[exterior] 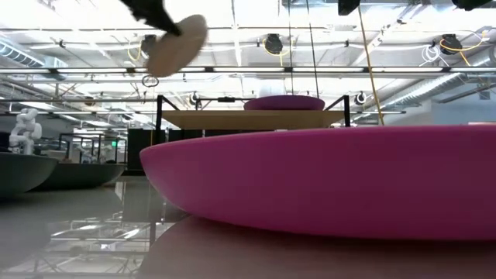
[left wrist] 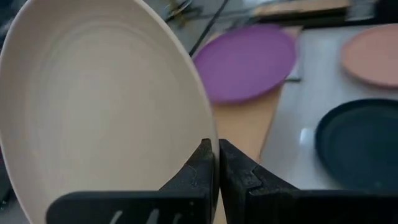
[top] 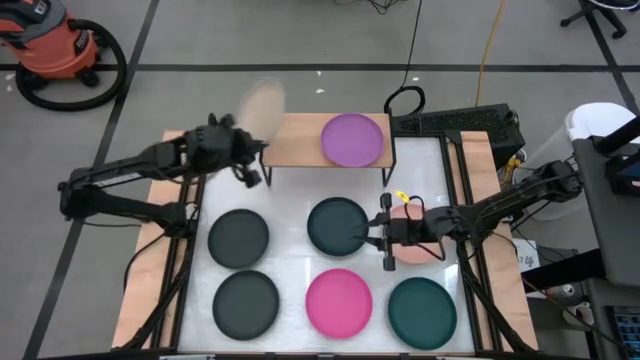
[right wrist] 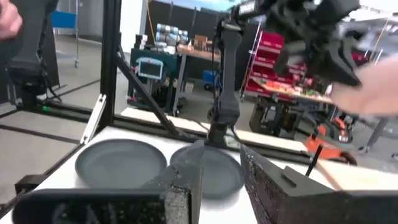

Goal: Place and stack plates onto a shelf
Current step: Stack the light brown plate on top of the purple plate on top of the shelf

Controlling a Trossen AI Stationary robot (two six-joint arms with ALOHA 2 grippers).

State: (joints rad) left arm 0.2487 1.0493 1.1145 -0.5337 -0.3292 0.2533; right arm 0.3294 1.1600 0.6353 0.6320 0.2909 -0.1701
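Note:
My left gripper is to release the beige plate on top of the purple plate (top: 351,138) (left wrist: 247,63) on the shelf.
My left gripper (top: 245,135) (left wrist: 216,155) is shut on a beige plate (top: 263,108) (exterior: 178,45) in the air above the left end of the shelf (top: 300,150). A purple plate (top: 353,139) (left wrist: 249,59) lies flat on the shelf's right half. My right gripper (top: 383,236) (right wrist: 222,155) is open, high over the table, above the right rim of a dark teal plate (top: 337,225) (right wrist: 208,165). A salmon-pink plate (top: 412,250) lies partly hidden under the right arm. My left gripper pinches the beige plate's rim (left wrist: 202,127) between its two fingers, which come from the table's left side. The plate is lifted clear and steeply tilted, reaching out beyond the fingertips (left wrist: 204,163) over the shelf's far left corner.
Flat on the white tabletop lie two dark grey plates (top: 238,238) (top: 246,303), a hot pink plate (top: 338,300) (exterior: 333,182) and a second dark teal plate (top: 422,312). The shelf's left half (left wrist: 249,130) is bare wood.

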